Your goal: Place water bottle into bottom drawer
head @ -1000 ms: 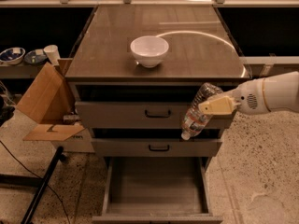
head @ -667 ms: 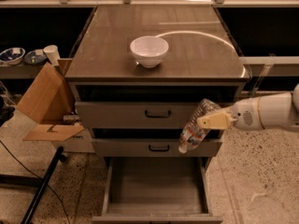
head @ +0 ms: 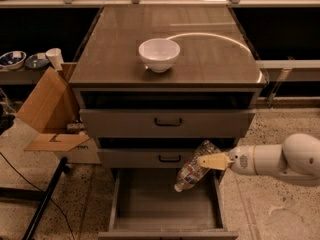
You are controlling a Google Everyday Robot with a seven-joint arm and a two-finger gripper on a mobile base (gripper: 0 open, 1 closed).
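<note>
The bottom drawer is open. I will use my gripper to set the water bottle down on the middle of the open bottom drawer's grey bottom [head: 172, 194].
The water bottle [head: 194, 168] is clear crinkled plastic with a red-and-blue label and a white cap. It hangs tilted, cap down to the left, over the right part of the open bottom drawer [head: 167, 204]. My gripper [head: 212, 161] comes in from the right on a white arm and is shut on the water bottle near its upper body. The bottle's cap is above the drawer's grey floor and does not touch it.
A white bowl [head: 159, 54] sits on the cabinet top [head: 210, 59]. Two shallower drawers with black handles [head: 168, 121] are slightly open above. An open cardboard box [head: 50, 111] stands at the left, with a black stand leg [head: 45, 201] on the floor.
My gripper has lowered the water bottle from in front of the top drawer down to just over the open bottom drawer. The arm has dropped with it.
</note>
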